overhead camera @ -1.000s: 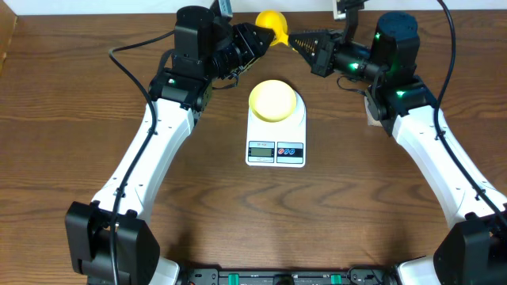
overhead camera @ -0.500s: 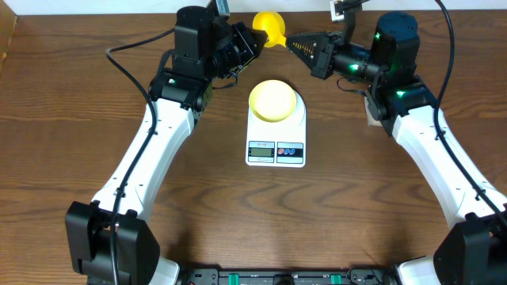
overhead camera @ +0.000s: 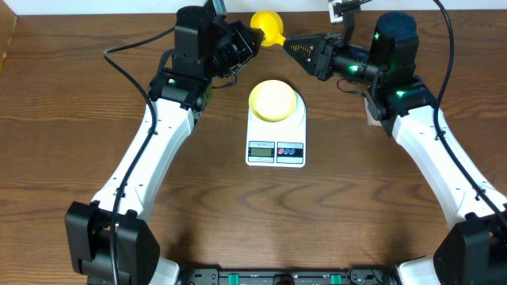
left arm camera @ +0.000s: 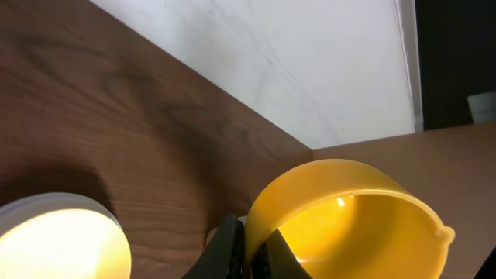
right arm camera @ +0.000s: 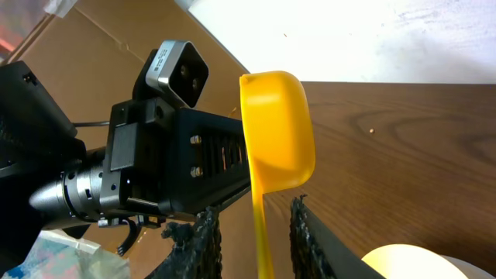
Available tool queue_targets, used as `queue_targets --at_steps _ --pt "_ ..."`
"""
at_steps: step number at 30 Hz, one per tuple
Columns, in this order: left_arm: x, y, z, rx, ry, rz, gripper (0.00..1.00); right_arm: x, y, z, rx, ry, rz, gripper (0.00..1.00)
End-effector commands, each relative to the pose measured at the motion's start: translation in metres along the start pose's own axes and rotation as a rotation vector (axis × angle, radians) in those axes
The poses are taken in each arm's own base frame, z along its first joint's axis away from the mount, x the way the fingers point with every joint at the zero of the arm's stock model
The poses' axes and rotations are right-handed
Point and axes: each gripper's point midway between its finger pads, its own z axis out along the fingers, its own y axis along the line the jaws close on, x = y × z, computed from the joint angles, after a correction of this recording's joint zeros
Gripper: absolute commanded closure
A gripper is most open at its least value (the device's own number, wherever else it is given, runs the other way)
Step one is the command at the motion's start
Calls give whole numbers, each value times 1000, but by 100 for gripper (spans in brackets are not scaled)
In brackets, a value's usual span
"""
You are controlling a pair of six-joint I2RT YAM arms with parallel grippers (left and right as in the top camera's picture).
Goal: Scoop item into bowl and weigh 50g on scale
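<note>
Next, my right gripper closes on the handle (overhead camera: 281, 40) and takes over the scoop, which my left gripper holds by its rim, before scooping the item.
The pale yellow-green bowl (overhead camera: 274, 100) sits on the white scale (overhead camera: 276, 150) at mid-table. It also shows as a bowl (left arm camera: 54, 240) low in the left wrist view and a bowl (right arm camera: 411, 263) low in the right wrist view. Behind it, a bright yellow scoop (overhead camera: 267, 25) hangs in the air. My left gripper (overhead camera: 255, 36) is shut on the scoop's rim (left arm camera: 260, 225). My right gripper (overhead camera: 289, 43) stands open, and the scoop's thin handle (right arm camera: 262, 232) runs between its fingers (right arm camera: 208, 240) with a gap on each side. No item to scoop is in view.
The table's back edge meets a white wall (left arm camera: 310, 62) just behind the scoop. Brown cardboard (left arm camera: 434, 163) stands at the back. My left arm's black wrist and camera (right arm camera: 155, 155) sit close in front of my right gripper.
The left gripper has shut on the scoop's rim. The right gripper, shut on the handle a second ago, has opened. The scoop has shifted slightly left.
</note>
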Motion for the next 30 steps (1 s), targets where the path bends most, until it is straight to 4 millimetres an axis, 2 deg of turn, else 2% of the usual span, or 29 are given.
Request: queue_targets --at_steps 1,11,30 --pt "0 4 1 -12 -2 -53 93 -7 9 -1 -16 -10 -42 71" --pt "7 14 1 -52 24 -87 92 -7 15 2 -29 -14 -89 71" --pt "13 10 1 -33 52 -94 92 -5 14 6 -7 -19 -92 78"
